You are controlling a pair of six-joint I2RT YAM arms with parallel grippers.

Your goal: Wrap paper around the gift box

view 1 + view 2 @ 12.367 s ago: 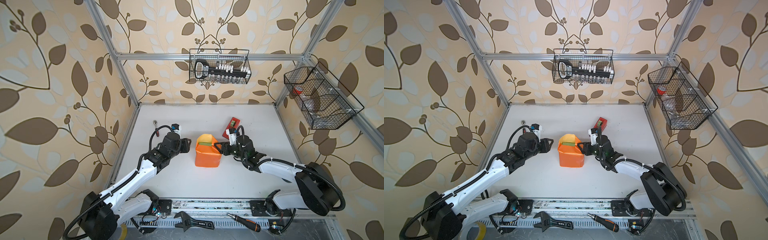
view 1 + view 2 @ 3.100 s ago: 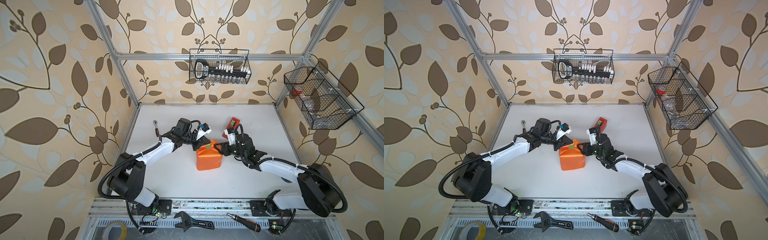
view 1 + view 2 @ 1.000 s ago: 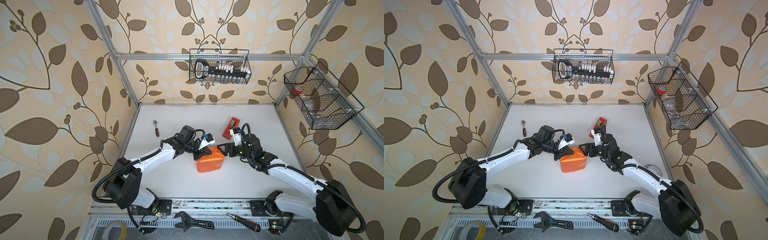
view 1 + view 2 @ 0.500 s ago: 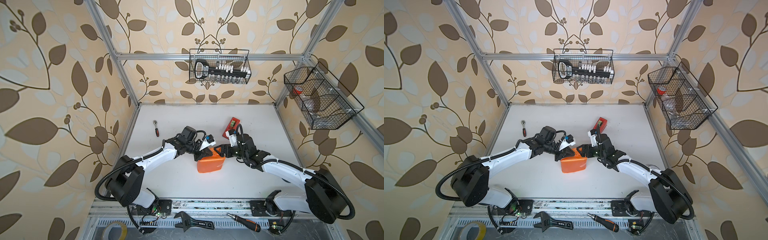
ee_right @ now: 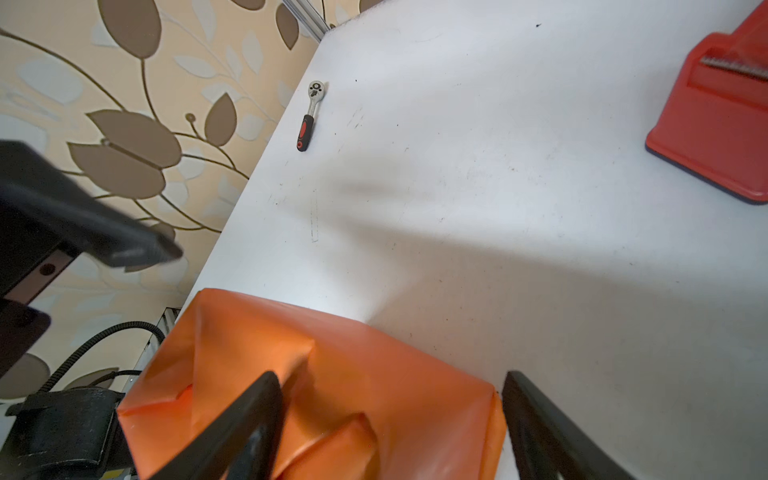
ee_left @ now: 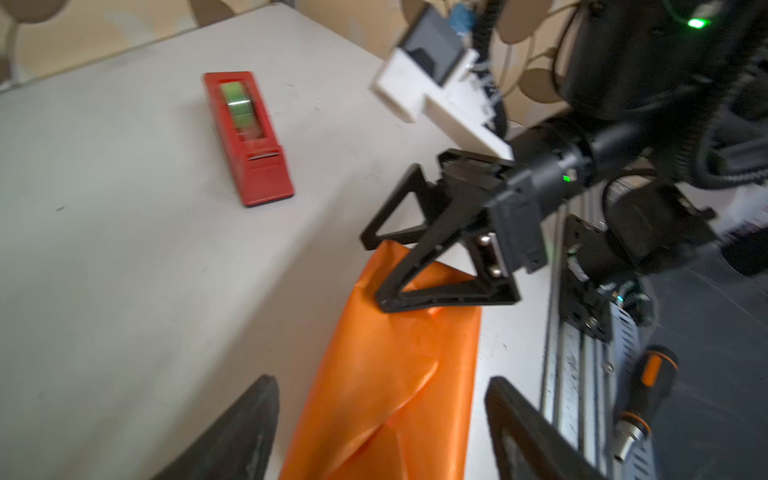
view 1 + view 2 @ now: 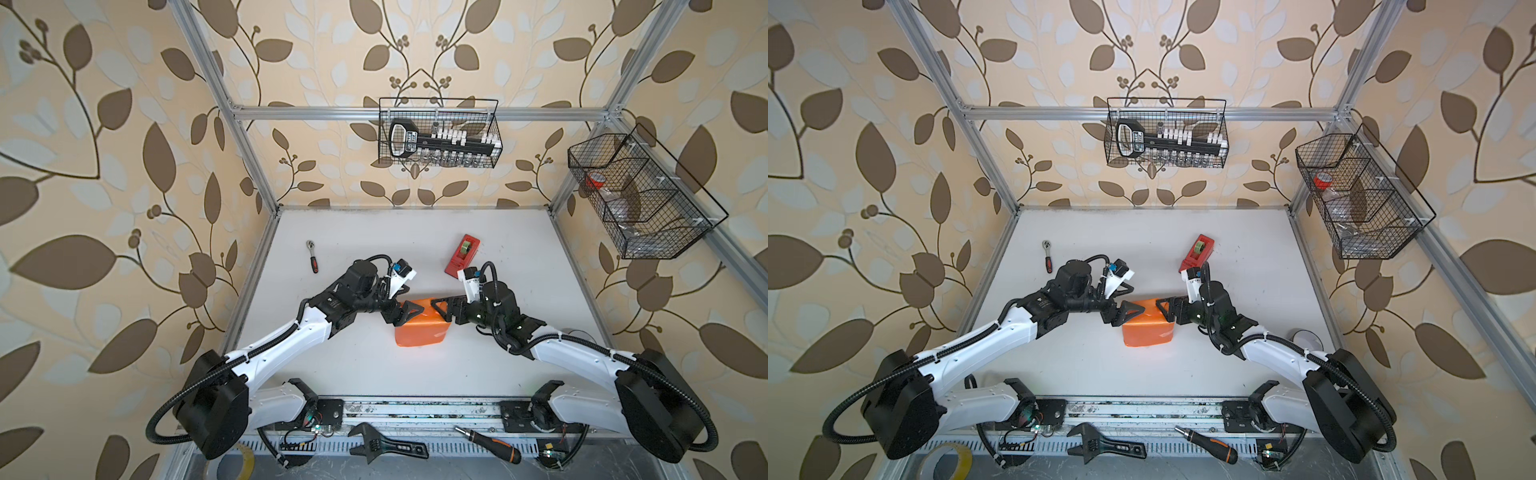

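Observation:
My right gripper goes to the red tape dispenser next and closes on the tape's loose end (image 7: 461,257), in front of the roll.
The paper (image 7: 422,328) (image 7: 1146,328), glossy orange side out, is folded into a parcel at mid-table; the gift box is hidden under it. My left gripper (image 7: 405,312) (image 7: 1128,311) is at the parcel's left end, open. In the left wrist view its fingers (image 6: 249,432) stand clear on either side of the paper (image 6: 386,395). My right gripper (image 7: 440,309) (image 7: 1165,308) (image 6: 376,270) is at the right end, open. In the right wrist view one finger (image 5: 249,415) lies over the creased paper (image 5: 353,374); the other finger is off its far edge.
A red tape dispenser (image 7: 462,255) (image 6: 249,137) lies behind the parcel, a small ratchet (image 7: 311,257) at the back left. Wire baskets hang on the back wall (image 7: 438,133) and right wall (image 7: 640,199). A wrench (image 7: 386,446) and screwdriver (image 7: 486,444) lie on the front rail.
My left gripper was shut on the parcel's left end and has opened, letting the paper go. The right gripper has shifted slightly to the front, over the parcel.

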